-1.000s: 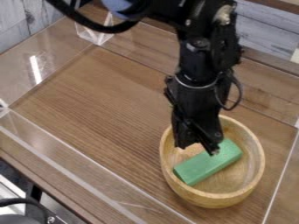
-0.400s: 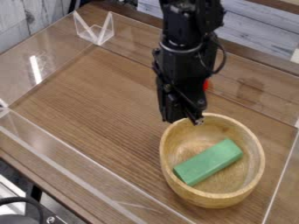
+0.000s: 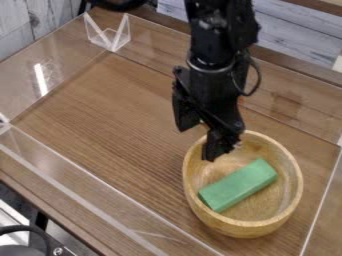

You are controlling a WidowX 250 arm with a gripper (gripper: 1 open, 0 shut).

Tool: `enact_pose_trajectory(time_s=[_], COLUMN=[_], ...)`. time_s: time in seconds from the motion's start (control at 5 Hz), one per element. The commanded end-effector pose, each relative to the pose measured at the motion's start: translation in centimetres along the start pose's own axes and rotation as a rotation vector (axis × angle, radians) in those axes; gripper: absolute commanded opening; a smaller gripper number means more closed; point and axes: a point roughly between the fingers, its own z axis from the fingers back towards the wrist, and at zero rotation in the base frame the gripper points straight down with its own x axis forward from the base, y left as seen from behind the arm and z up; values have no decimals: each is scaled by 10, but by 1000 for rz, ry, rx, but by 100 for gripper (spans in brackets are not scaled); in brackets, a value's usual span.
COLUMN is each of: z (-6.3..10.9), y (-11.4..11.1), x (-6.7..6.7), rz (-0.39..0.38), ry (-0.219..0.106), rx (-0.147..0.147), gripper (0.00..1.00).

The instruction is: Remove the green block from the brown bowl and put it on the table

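Observation:
The green block in the brown bowl is next, and my gripper will go to its back end (image 3: 258, 176) and close there.
The green block (image 3: 241, 185) lies flat and slanted inside the brown bowl (image 3: 254, 228), which sits on the wooden table (image 3: 107, 110) at the front right. My black gripper (image 3: 205, 137) points down above the bowl's back left rim. Its fingers (image 3: 222, 148) stand apart with nothing between them. They hang just above and left of the block, apart from it. The block is fully in view.
Low clear plastic walls (image 3: 40, 75) run around the tabletop. A small clear folded stand (image 3: 107, 32) sits at the back left corner. Bare wood stretches left of and behind the bowl.
A second ago the gripper was down in the bowl at the block. It has since lifted and shifted toward the back left rim, and its jaws have spread. The block stayed in the bowl.

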Motion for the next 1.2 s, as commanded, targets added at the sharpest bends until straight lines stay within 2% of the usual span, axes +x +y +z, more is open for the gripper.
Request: enact_pose_trajectory(time_s=[0.0, 0.2, 0.4, 0.6, 0.8, 1.0], z=[-1, -9, -7, -11, -18, -28], y=[-3, -2, -21, -53, -76, -71], x=[14, 22, 29, 30, 29, 30], rz=[-53, -98, -72, -91, -112, -39], ry=[-29, -25, -13, 1, 17, 36], rx=[-2, -13, -18, -25, -31, -29], gripper=[100, 100, 100, 100, 100, 100])
